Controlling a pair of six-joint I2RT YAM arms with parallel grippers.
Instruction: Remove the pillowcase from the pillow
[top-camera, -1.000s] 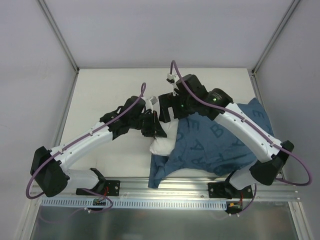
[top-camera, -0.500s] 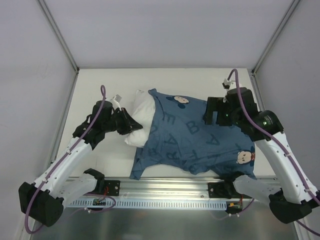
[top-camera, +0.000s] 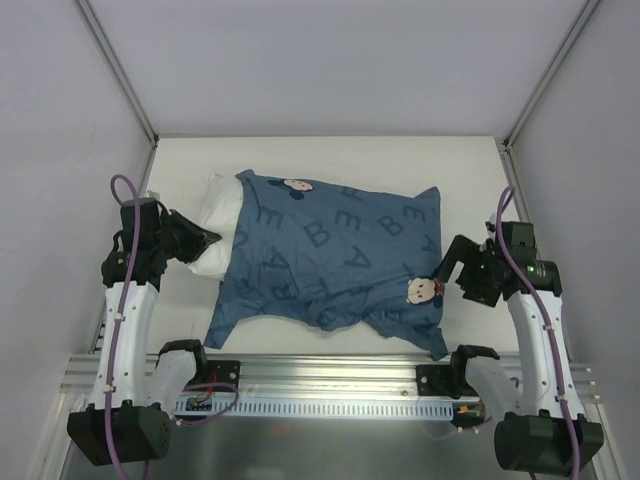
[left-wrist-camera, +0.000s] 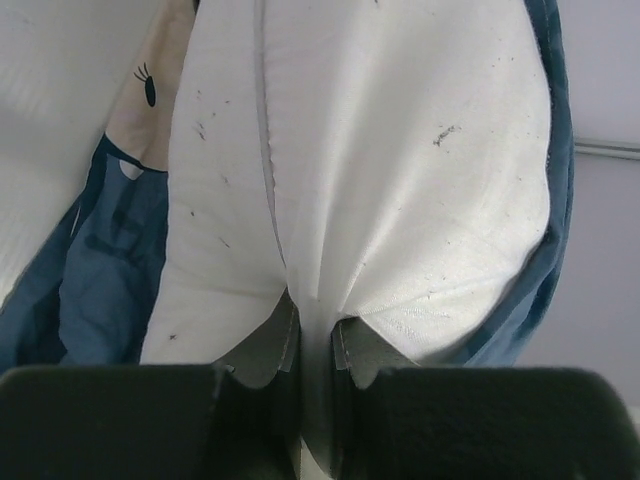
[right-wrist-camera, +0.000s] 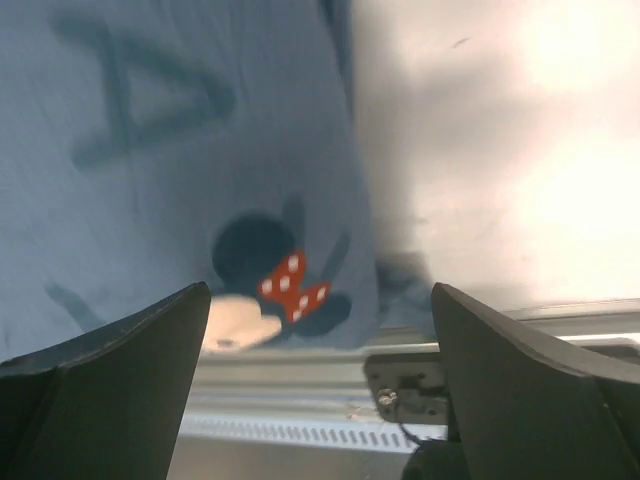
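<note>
The pillowcase's far end lies loose while the robot's left gripper holds the pillow, so the right gripper needs to pinch the pillowcase's edge (top-camera: 437, 304) by the red bow and pull away.
The blue pillowcase (top-camera: 330, 250), printed with letters and mouse faces, lies spread across the middle of the table. The white pillow (top-camera: 214, 200) sticks out of its left end. My left gripper (top-camera: 203, 241) is shut on that exposed end. In the left wrist view a fold of the pillow (left-wrist-camera: 380, 180) is pinched in the left gripper (left-wrist-camera: 315, 345), with the pillowcase (left-wrist-camera: 100, 270) bunched behind it. My right gripper (top-camera: 447, 268) is open just off the cover's near right corner. In the right wrist view the right gripper (right-wrist-camera: 320, 295) holds nothing, and the pillowcase (right-wrist-camera: 150, 150) lies beyond it.
The white table (top-camera: 300, 160) is bounded by grey walls and two slanted frame posts (top-camera: 120, 75). A metal rail (top-camera: 330, 375) carrying both arm bases runs along the near edge and also appears as the rail (right-wrist-camera: 300, 400) under my right fingers.
Both arms swung apart from the middle. The left one dragged the pillow's end to the left. The right one moved right and toward the near edge. The pillowcase now lies stretched out.
</note>
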